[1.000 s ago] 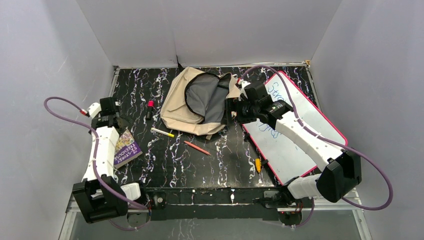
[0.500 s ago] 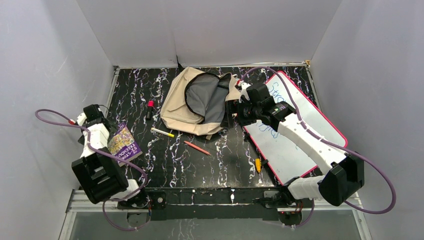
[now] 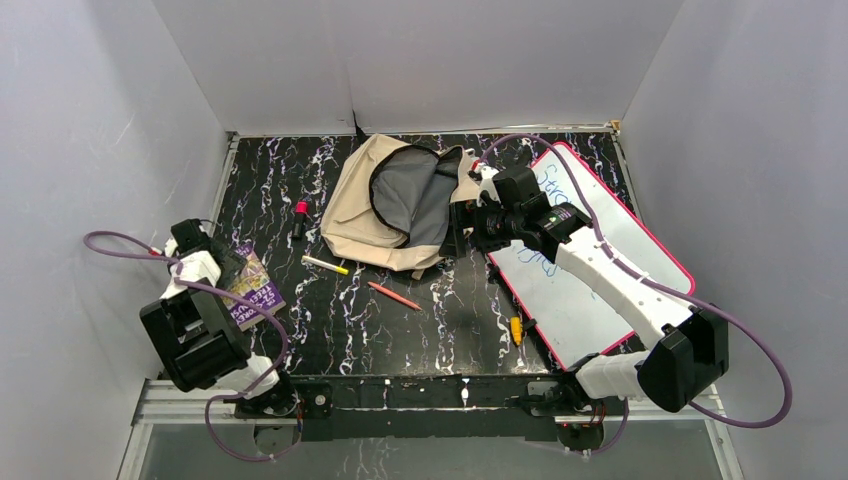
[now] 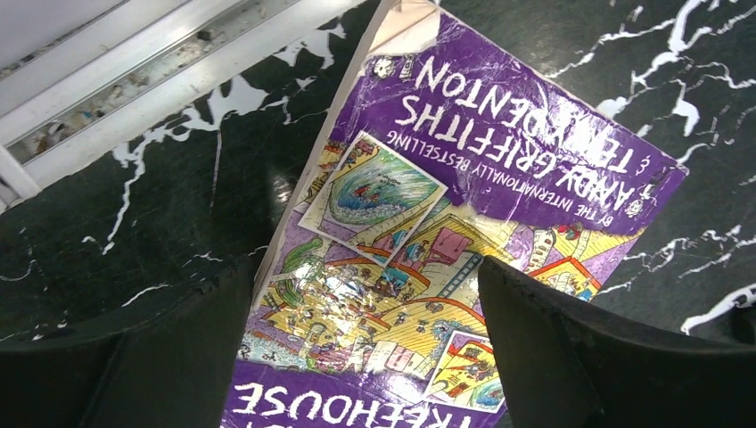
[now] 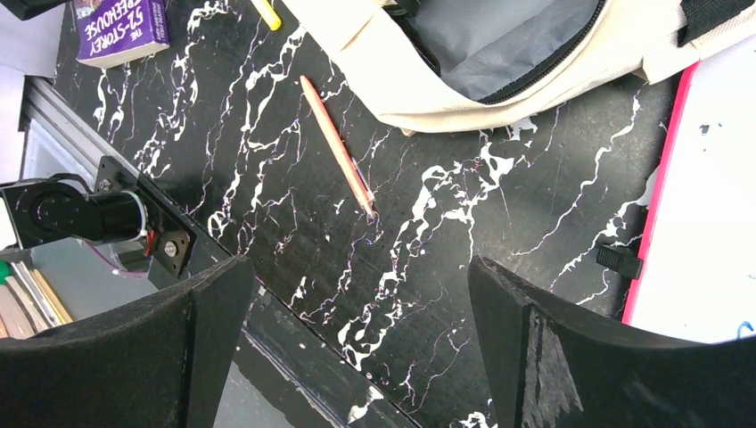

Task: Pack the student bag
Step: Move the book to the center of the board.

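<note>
My left gripper should grip the middle of the purple book's long page edge (image 3: pixel 224 299) (image 4: pixel 264 292), on the side that faces away from the student bag.
The student bag (image 3: pixel 352 200) lies at the back centre, beige, unzipped, its grey lining (image 3: pixel 415 195) showing; its near edge shows in the right wrist view (image 5: pixel 392 80). A purple book (image 3: pixel 256 292) lies at the left. My left gripper (image 3: pixel 228 268) is open and empty, low over the book's cover (image 4: pixel 499 160), its left finger at the book's left edge and its right finger over the cover. My right gripper (image 3: pixel 458 232) is open and empty, held above the table beside the bag's right edge; bare table shows between its fingers (image 5: pixel 205 357).
A pink-framed whiteboard (image 3: pixel 610 250) lies at the right. A red pencil (image 3: pixel 394 295) and a yellow pen (image 3: pixel 326 265) lie in front of the bag, a red-capped marker (image 3: pixel 299 218) to its left. A small yellow and black object (image 3: pixel 517 328) lies by the whiteboard's near edge.
My left arm has folded back toward its base and its gripper has come down over the purple book. My right gripper has barely moved, staying beside the bag.
</note>
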Robot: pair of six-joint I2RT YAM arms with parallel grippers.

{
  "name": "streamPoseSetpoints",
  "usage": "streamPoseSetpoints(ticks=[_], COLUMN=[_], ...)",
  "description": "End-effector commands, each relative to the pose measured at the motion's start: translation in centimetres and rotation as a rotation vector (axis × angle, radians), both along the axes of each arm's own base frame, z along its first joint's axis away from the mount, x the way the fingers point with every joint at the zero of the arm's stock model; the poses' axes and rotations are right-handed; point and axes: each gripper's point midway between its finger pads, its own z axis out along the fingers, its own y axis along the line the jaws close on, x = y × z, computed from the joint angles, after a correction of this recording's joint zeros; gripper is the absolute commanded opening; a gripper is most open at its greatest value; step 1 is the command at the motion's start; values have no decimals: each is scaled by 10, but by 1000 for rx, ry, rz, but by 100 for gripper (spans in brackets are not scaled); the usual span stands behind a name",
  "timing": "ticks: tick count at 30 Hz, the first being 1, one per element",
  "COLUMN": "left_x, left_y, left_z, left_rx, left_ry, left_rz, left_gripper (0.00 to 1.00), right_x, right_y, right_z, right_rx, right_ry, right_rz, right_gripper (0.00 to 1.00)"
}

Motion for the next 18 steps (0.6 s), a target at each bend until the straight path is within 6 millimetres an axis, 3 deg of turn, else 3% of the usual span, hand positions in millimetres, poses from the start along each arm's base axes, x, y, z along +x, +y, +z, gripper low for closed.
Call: streamPoseSetpoints(ticks=[1,11,14,18], left_x=[5,20,21,25], left_y=[-27,-84,-95,-109], left_z=[-16,-22,-23,-26], left_rx=[-129,-321,-349,-363], left_ry=[-19,-82,-94,-78], left_rz=[-101,-264,-291,-356], left_gripper=[89,80,78,74], right_x=[0,-5,-8,-14], right_y=[6,24,47,93], right_z=[16,8,5,4], right_rx=[51,120,158,189], right_ry=[-55,-18,10,33], right_rz=[29,72,97,119], right_gripper=[99,99,99,94])
